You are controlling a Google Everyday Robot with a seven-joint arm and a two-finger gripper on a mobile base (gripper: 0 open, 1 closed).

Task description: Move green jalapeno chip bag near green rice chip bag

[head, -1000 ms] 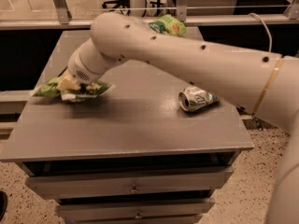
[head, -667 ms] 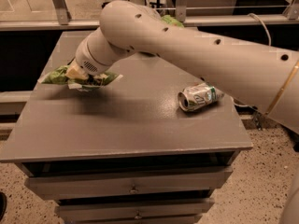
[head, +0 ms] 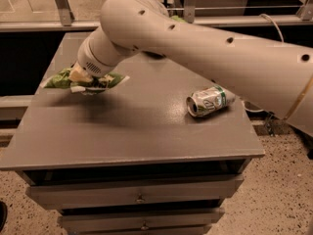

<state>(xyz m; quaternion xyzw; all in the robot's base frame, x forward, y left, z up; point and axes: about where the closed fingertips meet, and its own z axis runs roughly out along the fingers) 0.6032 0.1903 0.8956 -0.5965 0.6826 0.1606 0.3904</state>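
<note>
The robot's gripper will set the green jalapeno chip bag down next to the green rice chip bag, behind the crushed can [head: 203, 40]. The jalapeno bag now hangs above the grey table.
The green jalapeno chip bag [head: 59, 78] is light green with a white edge and hangs crumpled a little above the left side of the grey table [head: 127, 131], casting a shadow below it. My gripper [head: 91, 85] is shut on its middle, with bag ends sticking out left and right. Of the green rice chip bag [head: 178, 19], only a small green sliver shows at the table's back, behind my arm; the rest is hidden.
A silver and green can [head: 209, 101] lies on its side at the table's right. My thick white arm [head: 210, 53] spans the back right of the table. Drawers [head: 139, 197] sit under the tabletop. A railing runs behind.
The gripper has lifted the jalapeno chip bag off the tabletop and carried it slightly up and toward the back right. The can has not moved.
</note>
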